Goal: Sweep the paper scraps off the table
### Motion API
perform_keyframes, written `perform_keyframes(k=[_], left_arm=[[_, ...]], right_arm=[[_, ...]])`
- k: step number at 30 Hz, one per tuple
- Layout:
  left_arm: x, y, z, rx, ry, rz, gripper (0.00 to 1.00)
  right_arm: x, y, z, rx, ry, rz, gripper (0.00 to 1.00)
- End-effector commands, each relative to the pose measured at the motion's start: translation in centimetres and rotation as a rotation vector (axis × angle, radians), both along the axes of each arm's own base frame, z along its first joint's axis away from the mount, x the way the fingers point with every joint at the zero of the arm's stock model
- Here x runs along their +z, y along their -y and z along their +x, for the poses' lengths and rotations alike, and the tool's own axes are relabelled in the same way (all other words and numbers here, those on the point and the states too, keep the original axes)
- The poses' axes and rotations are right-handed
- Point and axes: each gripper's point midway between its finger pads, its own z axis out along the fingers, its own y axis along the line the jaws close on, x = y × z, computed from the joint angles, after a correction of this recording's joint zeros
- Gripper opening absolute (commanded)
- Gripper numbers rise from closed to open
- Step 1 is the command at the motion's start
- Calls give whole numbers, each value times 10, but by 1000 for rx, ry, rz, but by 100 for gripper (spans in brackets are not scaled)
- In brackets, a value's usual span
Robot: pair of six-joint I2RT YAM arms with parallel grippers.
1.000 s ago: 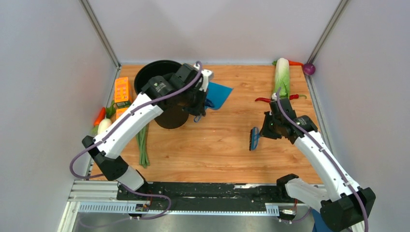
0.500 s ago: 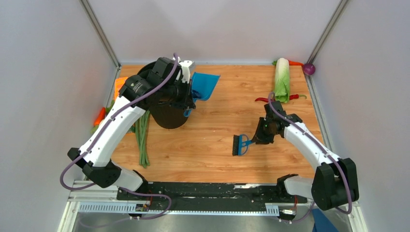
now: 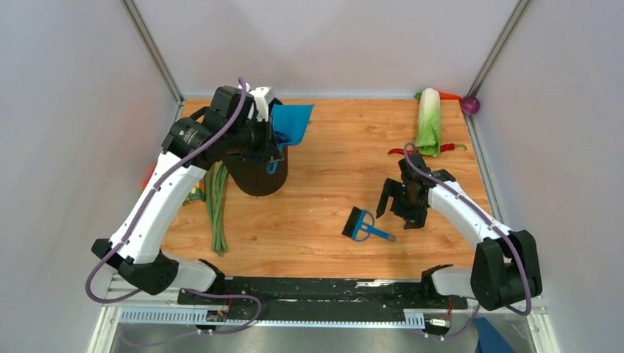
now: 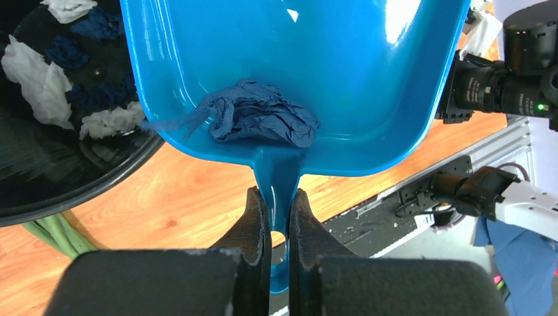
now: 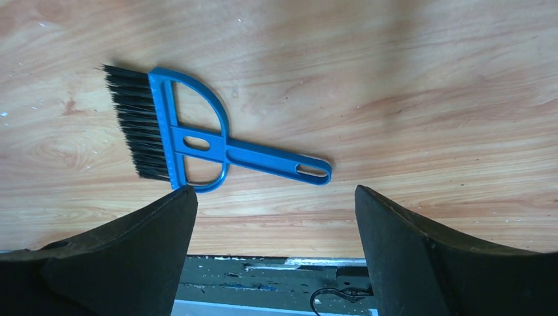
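Note:
My left gripper is to let go of the light blue dustpan, now held at the bin's rim, so that it rests between the black bin and the blue hand brush (image 3: 312, 207).
My left gripper (image 4: 279, 197) is shut on the handle of the light blue dustpan (image 4: 296, 66), held at the rim of the black bin (image 4: 59, 164). A crumpled navy paper scrap (image 4: 260, 120) lies in the pan near the handle; more blue and white paper sits inside the bin. From above, the dustpan (image 3: 293, 118) sits over the bin (image 3: 257, 176) at the back left of the table (image 3: 331, 169). The blue hand brush (image 5: 191, 141) lies flat on the wood. My right gripper (image 5: 276, 197) hangs open just above and right of the brush (image 3: 362, 224), holding nothing.
A napa cabbage (image 3: 429, 121), a red chilli (image 3: 399, 151) and a purple ball (image 3: 471, 105) lie at the back right. Green beans (image 3: 215, 206) lie left of the bin. The black rail (image 3: 309, 290) runs along the near edge.
My right gripper has opened and let go of the brush, which now lies flat on the table. The left arm has carried the dustpan leftward over the bin.

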Motion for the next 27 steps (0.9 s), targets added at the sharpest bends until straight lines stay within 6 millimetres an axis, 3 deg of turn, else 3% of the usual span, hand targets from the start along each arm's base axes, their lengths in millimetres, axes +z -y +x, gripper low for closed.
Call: perform_keyframes(k=[1, 11, 16, 17, 22, 27], left_arm=[[18, 0, 8, 27, 43, -71, 0], [31, -16, 29, 175, 33, -198, 0], [45, -20, 39, 225, 32, -384, 0], [36, -17, 38, 230, -18, -421, 0], [27, -22, 52, 255, -45, -563, 0], [33, -23, 58, 265, -35, -623, 0]], right_arm=[[23, 0, 16, 1, 64, -11, 93], [45, -6, 22, 12, 119, 26, 94], [51, -10, 24, 16, 128, 47, 94], [52, -11, 26, 15, 133, 51, 94], [54, -11, 29, 23, 140, 50, 95], [52, -13, 27, 37, 133, 62, 95]])
